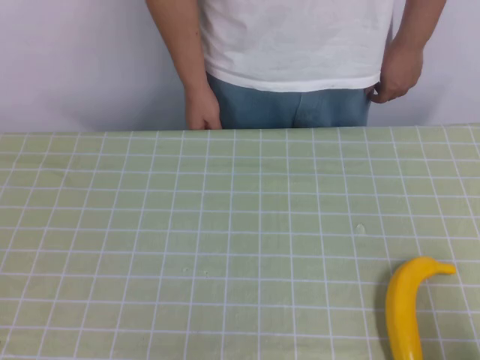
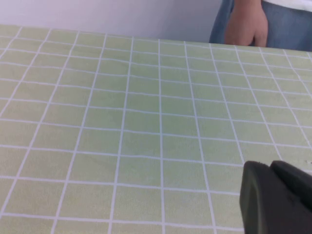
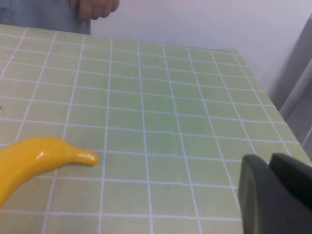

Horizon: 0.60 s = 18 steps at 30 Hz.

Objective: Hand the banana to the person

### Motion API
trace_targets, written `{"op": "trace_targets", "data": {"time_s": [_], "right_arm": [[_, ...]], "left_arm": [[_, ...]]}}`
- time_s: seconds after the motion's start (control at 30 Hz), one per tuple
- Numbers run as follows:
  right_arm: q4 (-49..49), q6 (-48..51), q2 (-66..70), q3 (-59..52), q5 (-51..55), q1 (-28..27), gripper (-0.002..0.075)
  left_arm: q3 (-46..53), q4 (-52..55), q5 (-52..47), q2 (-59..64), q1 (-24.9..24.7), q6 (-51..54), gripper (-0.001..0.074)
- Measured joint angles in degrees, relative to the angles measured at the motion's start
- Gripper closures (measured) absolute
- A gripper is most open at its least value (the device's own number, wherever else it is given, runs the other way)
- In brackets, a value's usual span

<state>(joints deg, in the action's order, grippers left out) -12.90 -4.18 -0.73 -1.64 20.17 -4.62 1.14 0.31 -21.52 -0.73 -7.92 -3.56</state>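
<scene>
The yellow banana has a bend near its stem. Next, my right gripper goes past it to the middle of the yellow banana [image 1: 403, 321] and closes there.
The banana [image 1: 403, 306] is glossy yellow and lies on the green grid mat near the front right, with one tip pointing right. It also shows in the right wrist view [image 3: 34, 158]. The person [image 1: 292, 45], in a white t-shirt and blue jeans, stands behind the table's far edge with both hands down at the hips. My right gripper [image 3: 269, 161] is shut and empty, well above the mat and apart from the banana. My left gripper [image 2: 270, 168] is shut and empty over bare mat. Neither gripper shows in the high view.
The green mat with white grid lines [image 1: 225, 225] covers the table. The person's hands hang at the far edge [image 1: 202, 109] [image 1: 397, 71]. The table's right edge [image 3: 273, 105] and a pale wall lie beyond the right gripper.
</scene>
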Motion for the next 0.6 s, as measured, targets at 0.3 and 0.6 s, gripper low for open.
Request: {"op": "trace_targets", "data": {"time_s": [0.3, 0.6], "right_arm": [[0.13, -0.45, 0.0, 0.0, -0.09, 0.0, 0.0733], [6.1, -4.82, 0.0, 0.0, 0.67, 0.0, 0.0734]], "left_arm": [[0.0, 0.0, 0.0, 0.0, 0.0, 0.0, 0.0739], [0.0, 0.0, 0.0, 0.0, 0.0, -0.11, 0.0739]]}}
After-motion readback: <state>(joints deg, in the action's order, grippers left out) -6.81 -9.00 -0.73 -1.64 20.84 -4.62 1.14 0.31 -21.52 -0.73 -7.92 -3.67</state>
